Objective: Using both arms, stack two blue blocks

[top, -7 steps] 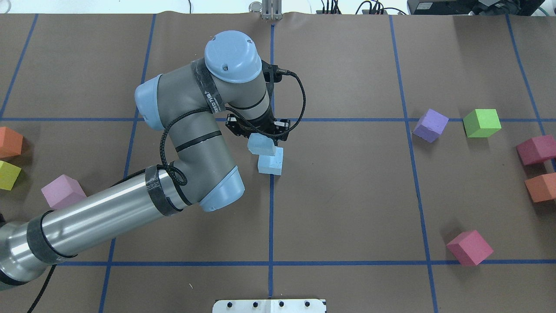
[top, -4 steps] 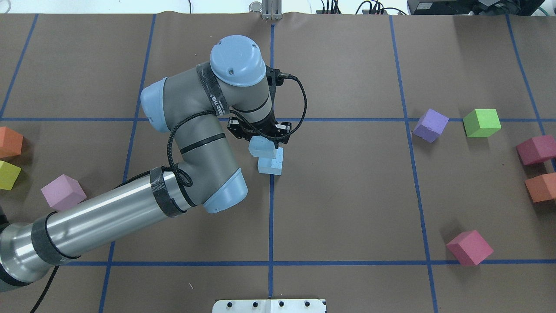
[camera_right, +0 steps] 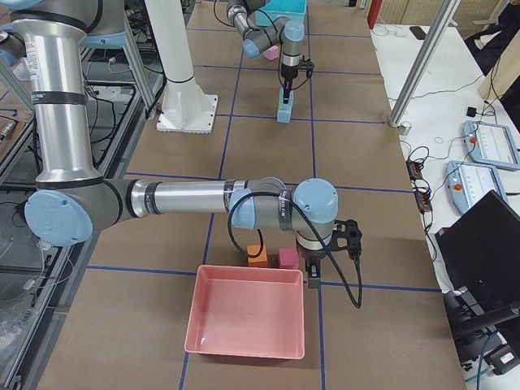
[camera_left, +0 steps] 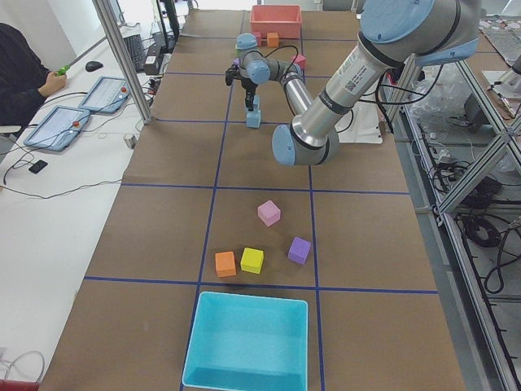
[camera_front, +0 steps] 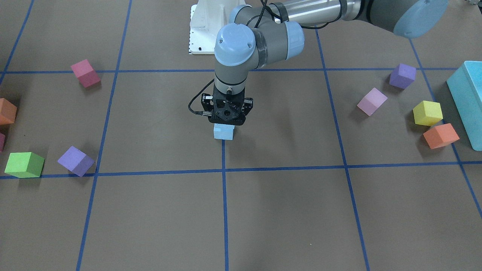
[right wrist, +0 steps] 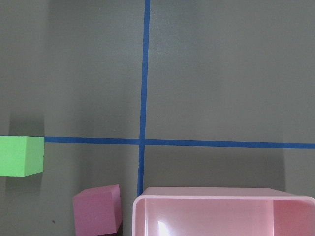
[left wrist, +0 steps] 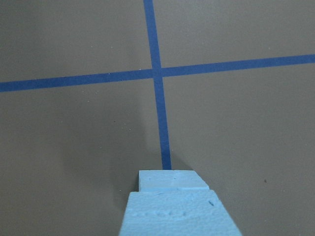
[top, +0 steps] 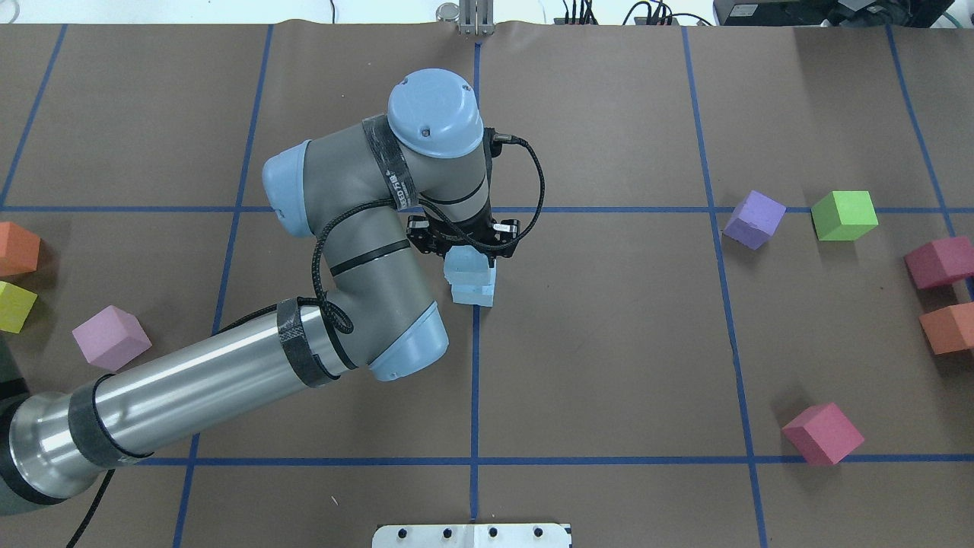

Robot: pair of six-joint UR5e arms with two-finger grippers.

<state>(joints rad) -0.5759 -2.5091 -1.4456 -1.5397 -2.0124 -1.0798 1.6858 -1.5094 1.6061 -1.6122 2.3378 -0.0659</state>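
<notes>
The blue block in my left gripper will be set free on top of the second blue block (camera_front: 223, 122) (left wrist: 173, 186), which lies on the centre tape line.
My left gripper (top: 466, 245) is shut on one blue block (top: 466, 262) and holds it right over the second blue block (top: 476, 292), which sits on the centre tape line. I cannot tell if the two touch. The left wrist view shows the held block (left wrist: 177, 216) at the bottom, with the lower block (left wrist: 172, 181) showing just beyond it. From the front, the gripper (camera_front: 227, 119) hides most of the pair (camera_front: 223, 132). My right gripper (camera_right: 313, 278) shows only in the exterior right view, beside a pink bin; I cannot tell whether it is open or shut.
Loose cubes lie at the table's ends: purple (top: 753, 219), green (top: 843, 215), magenta (top: 822, 434), pink (top: 110, 335), yellow (top: 15, 306), orange (top: 17, 249). A turquoise bin (camera_left: 248, 342) stands at the left end and a pink bin (camera_right: 248, 321) at the right end.
My left gripper has moved slightly right with the blue block, bringing it more squarely over the lower block.
</notes>
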